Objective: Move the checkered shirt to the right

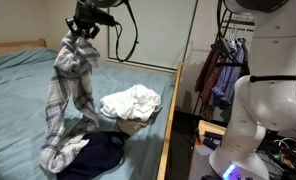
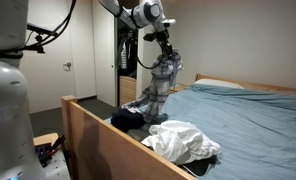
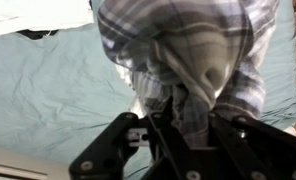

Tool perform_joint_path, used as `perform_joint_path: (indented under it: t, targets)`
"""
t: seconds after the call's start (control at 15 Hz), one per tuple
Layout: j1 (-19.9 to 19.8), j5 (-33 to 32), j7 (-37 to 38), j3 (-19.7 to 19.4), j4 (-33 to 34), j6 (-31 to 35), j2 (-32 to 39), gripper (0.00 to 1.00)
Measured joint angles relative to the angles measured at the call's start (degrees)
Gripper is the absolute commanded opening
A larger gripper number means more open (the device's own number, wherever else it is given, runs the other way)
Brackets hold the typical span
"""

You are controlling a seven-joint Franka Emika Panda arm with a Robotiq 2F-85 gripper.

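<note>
I will let my gripper release the checkered shirt on the teal bed sheet, so that it lies partly over the dark garment (image 1: pixel 70 143). The shirt now hangs above the bed.
The checkered shirt (image 1: pixel 68 95), grey and white plaid, hangs from my gripper (image 1: pixel 84 30) above the bed, its lower end still trailing onto the bedding. In an exterior view the gripper (image 2: pixel 166 50) holds the shirt (image 2: pixel 160 85) up by its top. In the wrist view the plaid cloth (image 3: pixel 178 50) fills only the middle of the frame and is bunched between my black fingers (image 3: pixel 183 125). The gripper is shut on the shirt.
A white garment (image 1: pixel 131 102) and a dark garment (image 1: pixel 98 152) lie on the teal bed sheet (image 1: pixel 18 90) near the wooden bed frame (image 1: pixel 171 110); they also show as white (image 2: pixel 183 140) and dark (image 2: pixel 128 118). Clothes hang on a rack (image 1: pixel 220 70) beside a white robot base (image 1: pixel 263 110).
</note>
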Motion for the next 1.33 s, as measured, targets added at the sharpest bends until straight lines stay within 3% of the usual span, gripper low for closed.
perform_joint_path:
  t: [0.2, 0.4, 0.73, 1.07, 1.13, 1.2, 1.33]
  targets:
    - [-2.33, 6.85, -6.39, 2.11, -0.57, -2.47, -0.87, 0.09]
    - [-3.45, 12.91, -14.04, 4.42, -0.41, -5.05, 2.92, 0.09]
    - [-3.42, 17.03, -23.88, 8.60, 3.92, -5.53, 17.93, 0.09]
    - [-3.56, 17.95, -33.87, 11.94, 12.11, -11.64, 30.54, 0.09]
    - [-3.63, 17.98, -35.95, 12.38, 13.12, -13.47, 31.95, 0.42]
    - [-3.73, 17.98, -37.97, 12.73, 13.97, -15.37, 33.05, 0.43]
    - [-3.98, 17.98, -42.31, 13.37, 15.88, -19.44, 35.15, 0.55]
